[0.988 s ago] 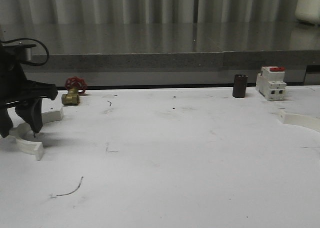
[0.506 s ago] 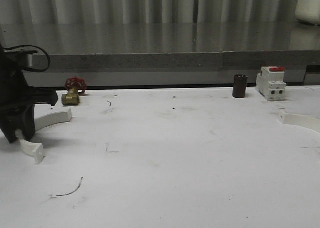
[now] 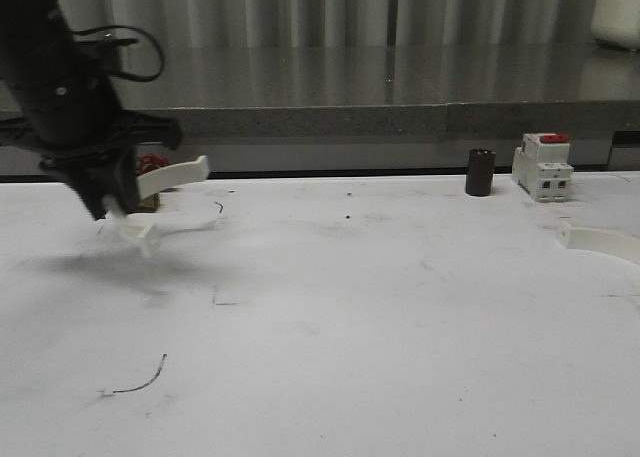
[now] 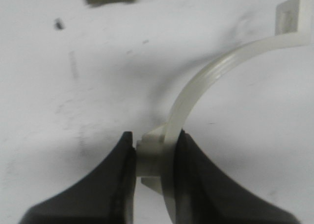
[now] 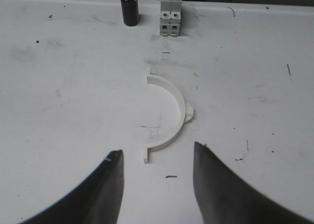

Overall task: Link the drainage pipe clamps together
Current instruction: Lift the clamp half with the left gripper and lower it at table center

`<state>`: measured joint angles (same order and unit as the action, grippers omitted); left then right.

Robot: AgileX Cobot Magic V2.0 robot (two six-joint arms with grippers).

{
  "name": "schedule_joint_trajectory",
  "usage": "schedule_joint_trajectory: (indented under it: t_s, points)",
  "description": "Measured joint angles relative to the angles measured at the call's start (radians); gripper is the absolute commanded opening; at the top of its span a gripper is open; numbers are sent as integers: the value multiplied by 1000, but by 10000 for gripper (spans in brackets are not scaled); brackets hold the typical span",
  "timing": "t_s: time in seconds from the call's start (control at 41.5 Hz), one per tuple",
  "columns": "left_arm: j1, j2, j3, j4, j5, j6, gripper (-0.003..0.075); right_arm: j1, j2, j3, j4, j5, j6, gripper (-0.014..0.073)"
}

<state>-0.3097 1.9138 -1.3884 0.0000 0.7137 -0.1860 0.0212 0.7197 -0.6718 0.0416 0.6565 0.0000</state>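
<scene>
My left gripper will release the white clamp mid-table, nearer the dark L-shaped mark than the second clamp (image 3: 328,273).
My left gripper (image 3: 108,205) hangs above the table's far left, shut on one white half-ring drainage pipe clamp (image 3: 172,176). That clamp is clear of the surface and sticks out to the right. In the left wrist view the gripper (image 4: 154,150) pinches the clamp (image 4: 211,72) at a tab near its middle, and the arc curves away to a flat end tab. The second clamp (image 3: 600,242) lies flat at the table's right edge. In the right wrist view my right gripper (image 5: 157,155) stands open just short of that clamp (image 5: 169,111), with nothing between its fingers.
A red-handled brass valve (image 3: 152,162) sits behind the left gripper, partly hidden. A black cylinder (image 3: 480,172) and a white breaker with a red top (image 3: 543,165) stand at the back right, beyond the second clamp. A thin dark mark on the tabletop (image 3: 140,377) lies front left.
My left gripper has closed on the clamp, lifted it off the table, and carried it up and to the right. The clamp at the right edge has not moved.
</scene>
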Motion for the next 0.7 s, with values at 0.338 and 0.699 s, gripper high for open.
schedule_joint_trajectory:
  t_s: [0.338, 0.699]
  points:
    - [-249, 116, -216, 150, 120, -305, 1, 0, 0, 0, 0, 0, 0, 367]
    - [-364, 224, -298, 150, 131, -507, 1, 0, 0, 0, 0, 0, 0, 367]
